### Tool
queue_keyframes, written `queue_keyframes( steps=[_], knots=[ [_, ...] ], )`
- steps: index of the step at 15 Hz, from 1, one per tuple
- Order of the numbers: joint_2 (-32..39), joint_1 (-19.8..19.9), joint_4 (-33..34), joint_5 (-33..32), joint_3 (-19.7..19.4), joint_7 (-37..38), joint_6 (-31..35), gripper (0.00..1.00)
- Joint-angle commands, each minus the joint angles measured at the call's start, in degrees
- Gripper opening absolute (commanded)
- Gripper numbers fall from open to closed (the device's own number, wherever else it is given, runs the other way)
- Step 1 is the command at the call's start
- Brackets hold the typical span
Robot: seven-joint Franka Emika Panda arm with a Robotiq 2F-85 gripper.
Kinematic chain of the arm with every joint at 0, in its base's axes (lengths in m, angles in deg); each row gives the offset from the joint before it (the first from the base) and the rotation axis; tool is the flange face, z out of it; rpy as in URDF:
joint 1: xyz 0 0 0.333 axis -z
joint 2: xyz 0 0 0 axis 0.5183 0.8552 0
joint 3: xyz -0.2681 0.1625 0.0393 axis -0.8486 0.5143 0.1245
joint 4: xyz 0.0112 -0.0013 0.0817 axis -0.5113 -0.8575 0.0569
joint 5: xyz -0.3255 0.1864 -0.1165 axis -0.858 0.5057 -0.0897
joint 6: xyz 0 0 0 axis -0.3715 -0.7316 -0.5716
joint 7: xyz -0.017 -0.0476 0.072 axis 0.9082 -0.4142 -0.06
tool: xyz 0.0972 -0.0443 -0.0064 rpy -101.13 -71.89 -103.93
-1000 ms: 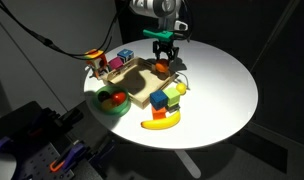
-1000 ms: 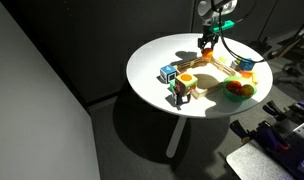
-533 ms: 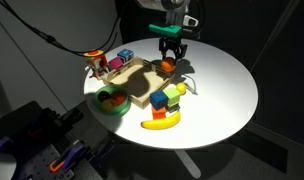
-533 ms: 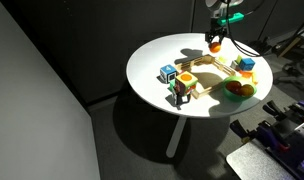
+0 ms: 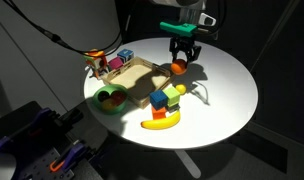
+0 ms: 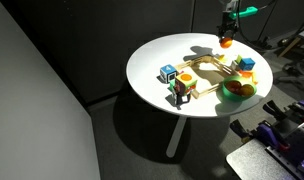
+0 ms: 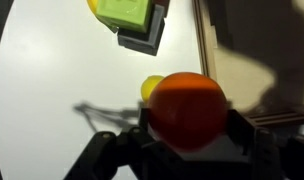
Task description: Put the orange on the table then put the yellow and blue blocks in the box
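The robot's gripper will release the orange on the white table point(image 5: 190, 104) point(image 7: 92, 82) beside the green block, just past the tip of the banana. The orange is still held above the table.
My gripper point(image 5: 181, 62) is shut on the orange point(image 5: 179, 68), holding it in the air above the white table point(image 5: 227, 95), just past the far right edge of the wooden box point(image 5: 135, 82). In the wrist view the orange point(image 7: 189, 105) fills the space between my dark fingers point(image 7: 238, 130). The yellow ball point(image 5: 174, 95) and blue block point(image 5: 179, 89) sit with a green block at the box's near right corner. In an exterior view the orange point(image 6: 225, 42) hangs beyond the box point(image 6: 205, 73), and the blue block point(image 6: 247, 63) shows beside it.
A yellow banana point(image 5: 160, 122) lies near the table's front edge. A green bowl point(image 5: 111, 100) holding a red-orange piece stands at the box's left. Small toys point(image 5: 107, 64) cluster behind the box. A green block point(image 7: 127, 12) lies ahead in the wrist view.
The gripper has risen with the orange and carried it from above the box out past the box's edge, over the bare tabletop.
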State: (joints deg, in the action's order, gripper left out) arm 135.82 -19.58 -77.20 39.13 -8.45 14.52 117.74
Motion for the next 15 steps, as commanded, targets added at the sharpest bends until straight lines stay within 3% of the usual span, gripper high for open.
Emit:
queue_keyframes(
  steps=[1,15],
  knots=[
    [-1.04,2.25,-0.94,0.38,-0.14,-1.57,-1.59,0.52],
    [4.42,8.34,1.57,-0.03,-1.53,-5.63,-4.00,0.52]
  ],
)
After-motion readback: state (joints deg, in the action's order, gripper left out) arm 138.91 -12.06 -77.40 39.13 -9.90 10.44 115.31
